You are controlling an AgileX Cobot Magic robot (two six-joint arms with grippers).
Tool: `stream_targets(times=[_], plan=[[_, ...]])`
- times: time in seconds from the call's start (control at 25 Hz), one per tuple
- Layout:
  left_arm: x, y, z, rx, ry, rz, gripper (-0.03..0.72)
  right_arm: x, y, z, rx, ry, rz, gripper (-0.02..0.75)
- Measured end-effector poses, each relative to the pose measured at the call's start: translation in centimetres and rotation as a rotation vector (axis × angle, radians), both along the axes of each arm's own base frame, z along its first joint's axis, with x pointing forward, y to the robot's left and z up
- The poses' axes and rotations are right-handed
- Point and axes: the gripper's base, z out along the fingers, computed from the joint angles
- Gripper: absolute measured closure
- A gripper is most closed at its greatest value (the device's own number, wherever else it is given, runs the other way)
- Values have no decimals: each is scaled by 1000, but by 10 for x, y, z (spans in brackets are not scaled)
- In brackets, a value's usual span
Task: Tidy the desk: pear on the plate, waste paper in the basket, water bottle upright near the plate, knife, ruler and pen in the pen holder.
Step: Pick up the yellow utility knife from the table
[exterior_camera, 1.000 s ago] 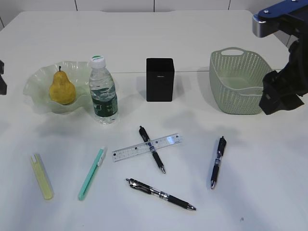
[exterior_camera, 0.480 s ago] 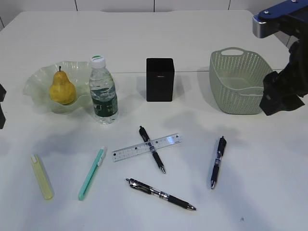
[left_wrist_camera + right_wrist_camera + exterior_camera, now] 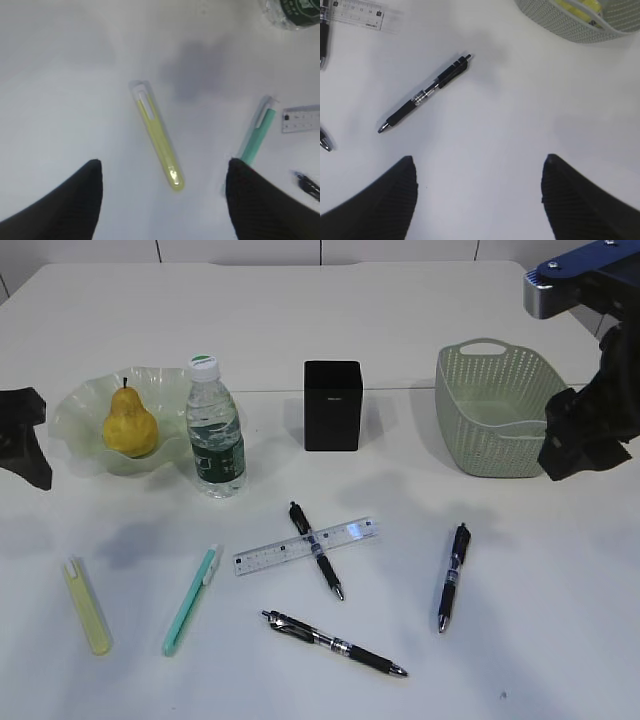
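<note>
The rounded near end point(image 3: 97, 639) point(image 3: 172, 177) of the yellow-green tool, the end farther from the plate, will be gripped by my left gripper.
The yellow pear point(image 3: 129, 425) sits on the ruffled clear plate point(image 3: 75, 415). The water bottle point(image 3: 215, 430) stands upright next to the plate. The black pen holder point(image 3: 332, 405) stands at mid-table. The clear ruler point(image 3: 350, 535) lies under a black pen point(image 3: 316, 549). Two more black pens point(image 3: 334, 643) point(image 3: 453, 576) lie nearby. A slim yellow-green tool point(image 3: 157, 137) and a slim teal one point(image 3: 255, 140) lie at the front left; I cannot tell which is the knife. My left gripper point(image 3: 163, 162) is open above the yellow-green tool. My right gripper point(image 3: 479, 158) is open and empty, over bare table.
The green mesh basket point(image 3: 495, 410) stands at the right, and something yellow point(image 3: 580, 10) lies inside it. In the exterior view my left gripper point(image 3: 22, 435) is at the left edge by the plate, and my right gripper point(image 3: 585, 435) is beside the basket.
My left gripper has come further into the exterior view from the left edge, toward the plate. The right arm and all objects have not moved.
</note>
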Motion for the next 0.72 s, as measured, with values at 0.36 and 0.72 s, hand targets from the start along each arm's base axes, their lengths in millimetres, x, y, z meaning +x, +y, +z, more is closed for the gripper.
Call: stream_targets(times=[0.36, 0.72], plan=[[-19, -1, -31, -64, 126, 196, 144, 0, 1, 0, 10, 4, -2, 167], [-39, -47, -57, -88, 62, 212, 147, 0, 1, 0, 11, 4, -2, 168]])
